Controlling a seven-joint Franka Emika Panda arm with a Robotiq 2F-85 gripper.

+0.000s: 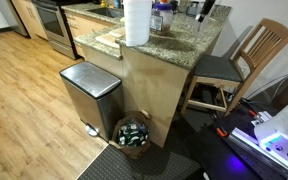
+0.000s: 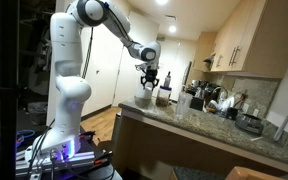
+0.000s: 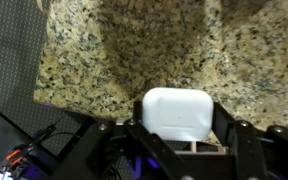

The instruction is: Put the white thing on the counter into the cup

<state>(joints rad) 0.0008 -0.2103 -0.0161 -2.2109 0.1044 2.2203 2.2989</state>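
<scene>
My gripper is going to set the white thing free inside the cup on the granite counter (image 1: pixel 201 27), close to the jar, and let go of it there.
In the wrist view my gripper (image 3: pixel 182 138) is shut on the white thing (image 3: pixel 179 110), a small rounded white case held between the two fingers. It hangs above the speckled granite counter (image 3: pixel 134 45), close to its edge. In both exterior views the gripper (image 1: pixel 202 12) (image 2: pixel 151 78) is raised over the counter (image 1: pixel 174 42) (image 2: pixel 199 125), near the far end. A clear glass cup (image 2: pixel 164 97) stands just beside and below the gripper. I cannot make out the white thing in the exterior views.
A tall white paper-towel roll (image 1: pixel 136 22) stands on the counter. A steel bin (image 1: pixel 89 88) and a brown paper bag of bottles (image 1: pixel 134 133) sit on the floor by the island, and a wooden chair (image 1: pixel 246 55) stands beside it. More clutter (image 2: pixel 219 100) lies further along the counter.
</scene>
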